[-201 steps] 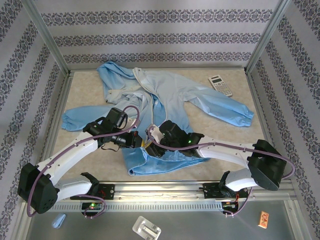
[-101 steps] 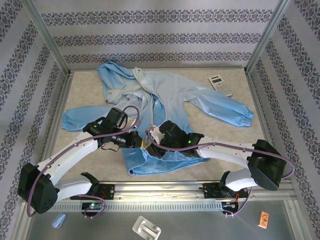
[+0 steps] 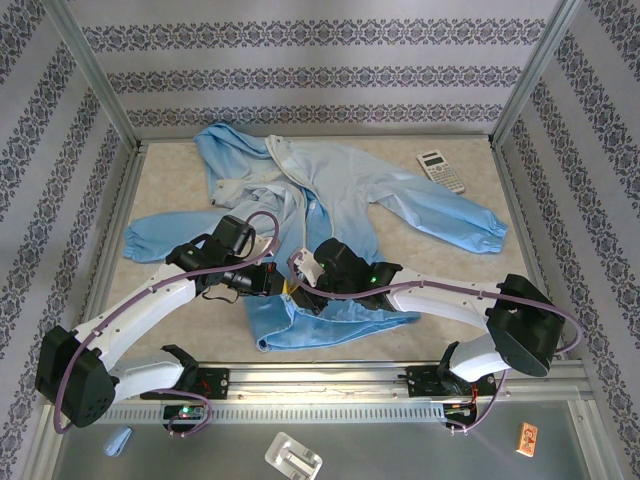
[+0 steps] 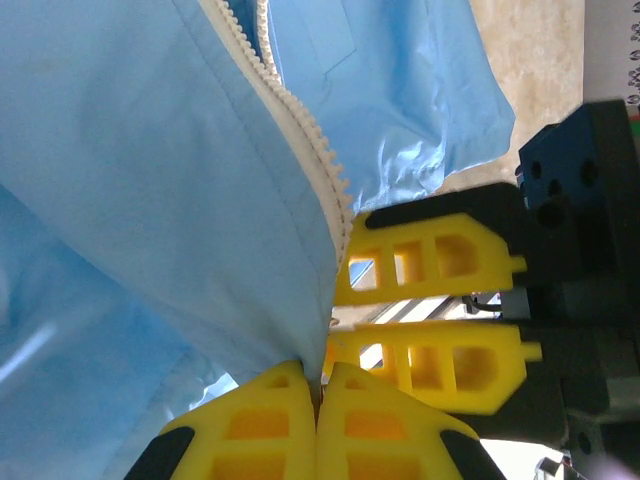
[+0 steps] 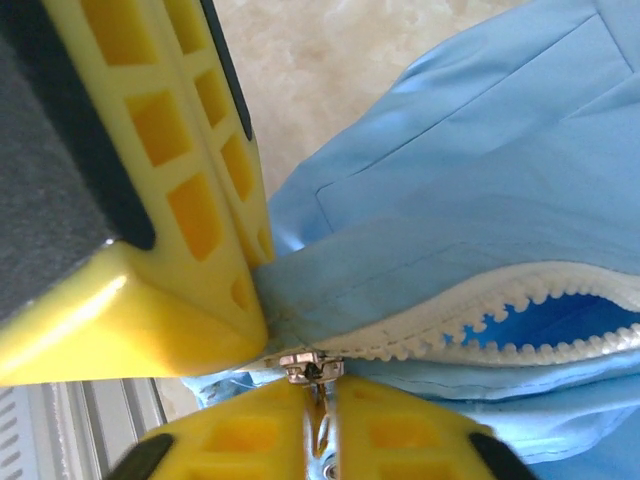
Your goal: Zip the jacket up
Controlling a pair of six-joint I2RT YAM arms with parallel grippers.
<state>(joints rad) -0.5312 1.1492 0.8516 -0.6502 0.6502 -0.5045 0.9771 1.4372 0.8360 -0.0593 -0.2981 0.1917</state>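
My left gripper will open, as its fingers pinch just a shallow edge of the hem, and then take the zipper's lower end (image 5: 228, 384) deeper before my right gripper pulls the slider.
The light-blue jacket (image 3: 345, 190) lies spread on the beige table, hood at the back, sleeves out to both sides. Its white zipper strip (image 4: 300, 130) runs down to the near hem, its two sides parted above the slider. My left gripper (image 4: 318, 388) is shut on the jacket's hem fabric just beside the zipper's lower end. In the right wrist view my right gripper (image 5: 322, 405) is shut on the pull tab of the metal slider (image 5: 312, 367), at the base of the open teeth (image 5: 480, 310). Both grippers meet at the hem, left gripper (image 3: 281, 286), right gripper (image 3: 300, 281).
A grey calculator (image 3: 441, 170) lies at the back right, beyond the right sleeve (image 3: 470, 218). Metal frame posts (image 3: 95, 75) and patterned walls enclose the table. A rail (image 3: 320, 378) runs along the near edge, with small loose items (image 3: 292, 458) below it.
The right wrist has edged slightly left and away along the hem with the slider pull. The left arm has held still.
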